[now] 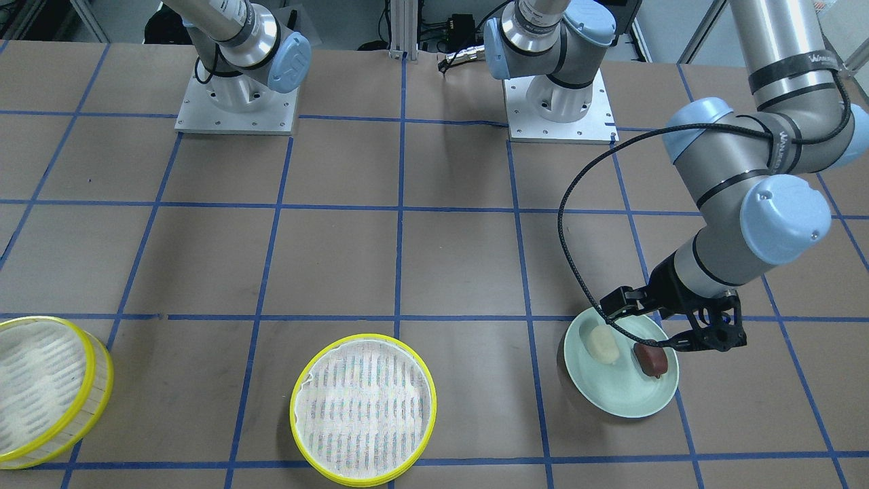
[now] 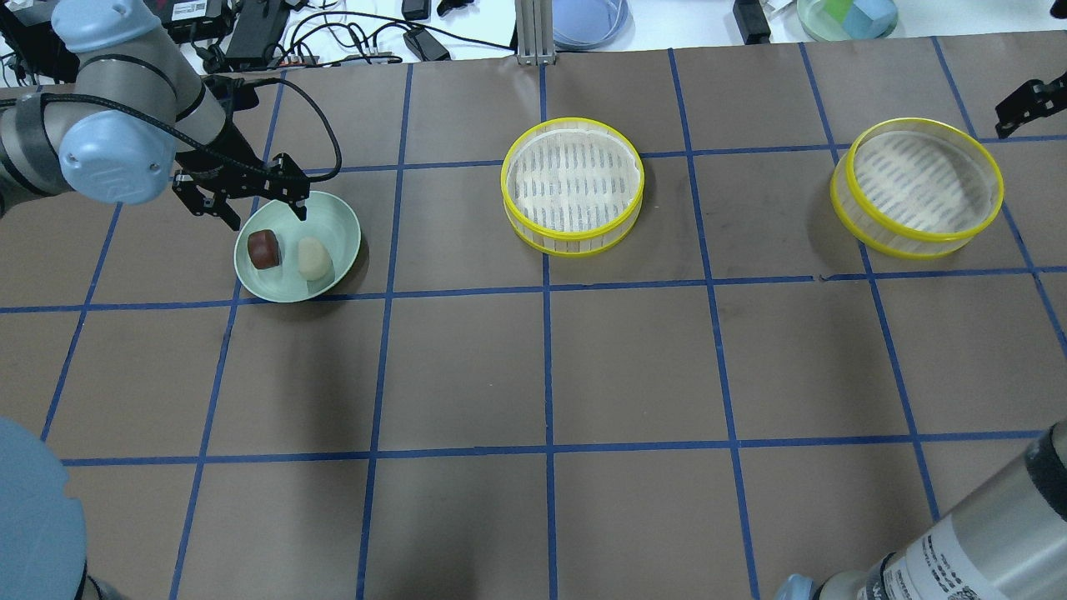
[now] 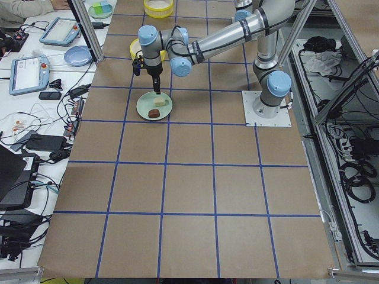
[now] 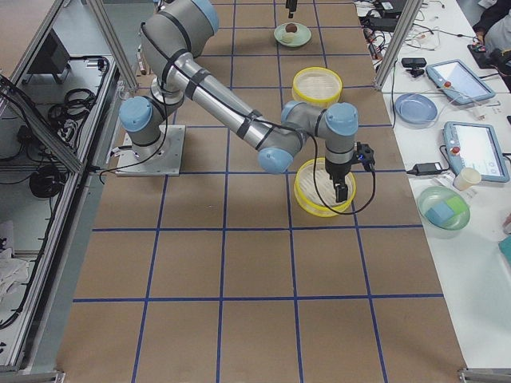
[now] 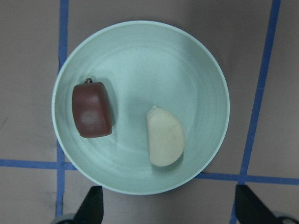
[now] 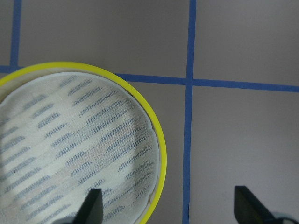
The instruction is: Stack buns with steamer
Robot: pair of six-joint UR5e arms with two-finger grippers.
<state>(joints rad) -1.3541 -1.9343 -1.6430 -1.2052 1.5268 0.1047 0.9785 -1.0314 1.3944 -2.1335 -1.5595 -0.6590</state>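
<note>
The white bun's middle [image 1: 603, 343] [image 5: 165, 137], beside the brown bun on the pale green plate, is the next spot my left gripper should go to and close on.
A creamy-white bun [image 5: 164, 136] and a glossy reddish-brown bun [image 5: 92, 110] lie side by side, apart, in a pale green plate [image 5: 154, 60]. They also show in the overhead view, the white bun [image 2: 314, 258] and the brown bun [image 2: 264, 249]. My left gripper [image 2: 242, 200] is open and empty, above the plate's [image 2: 343, 225] edge, jaws wide. Two yellow-rimmed steamer trays stand empty: one mid-table [image 2: 572, 185], one on the right [image 2: 917, 185]. My right gripper [image 6: 168, 210] is open and empty, above the right tray's rim [image 6: 156, 140].
Both arm bases [image 1: 236, 102] [image 1: 560, 102] are bolted along the robot's side of the table. Beyond the far edge, a side bench holds cables, tablets and dishes [image 4: 415, 108]. Brown table surface with blue grid tape [image 2: 550, 367] stretches between the plate and the trays.
</note>
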